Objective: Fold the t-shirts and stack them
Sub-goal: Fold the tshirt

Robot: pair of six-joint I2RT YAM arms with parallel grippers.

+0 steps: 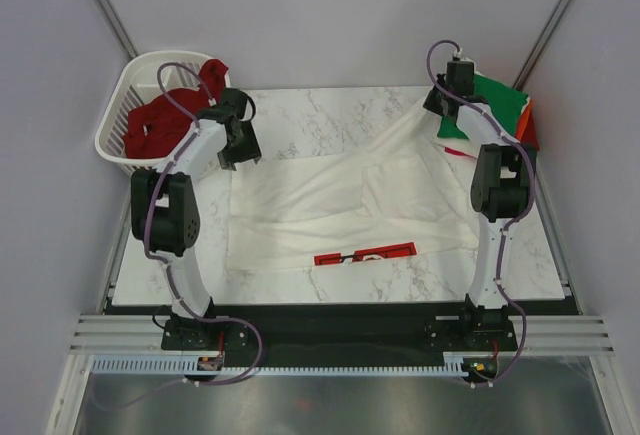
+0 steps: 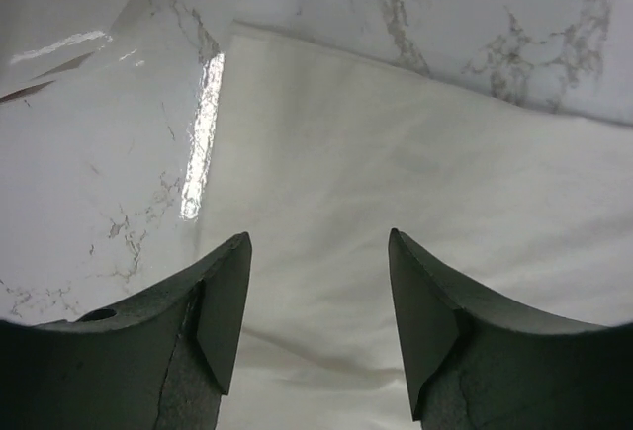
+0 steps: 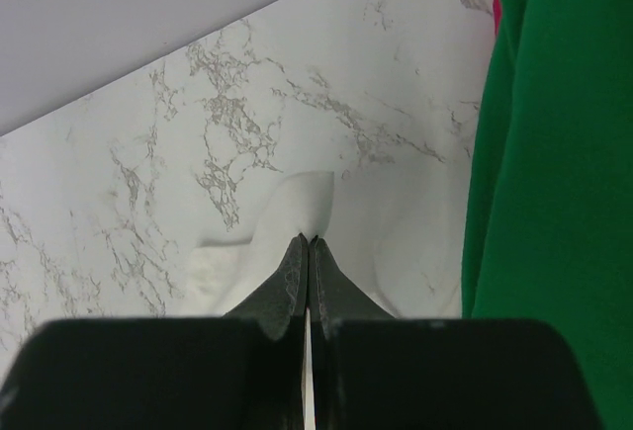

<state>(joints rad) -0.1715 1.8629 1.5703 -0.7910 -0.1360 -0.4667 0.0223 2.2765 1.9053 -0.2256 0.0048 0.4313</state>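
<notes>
Next, I reach farther with my left gripper, as its fingers are over the white t-shirt's flat part, short of its far edge, and pinch that edge near its corner (image 2: 287, 42).
A white t-shirt (image 1: 330, 205) with a red print (image 1: 365, 253) at its near edge lies spread on the marble table. My right gripper (image 1: 437, 103) is shut on its far right corner (image 3: 309, 211) and holds it lifted. My left gripper (image 1: 238, 145) is open just above the shirt's far left part (image 2: 396, 183), with nothing between the fingers. A folded green t-shirt (image 1: 495, 105) lies on a stack at the far right, with orange and red edges (image 1: 530, 127) under it. It also shows in the right wrist view (image 3: 554, 153). Dark red t-shirts (image 1: 160, 120) lie in the basket.
A white slatted plastic basket (image 1: 118, 115) stands on the table's far left corner. The marble tabletop (image 1: 330, 105) ends at a black near edge (image 1: 340, 307). Grey walls enclose the back and sides.
</notes>
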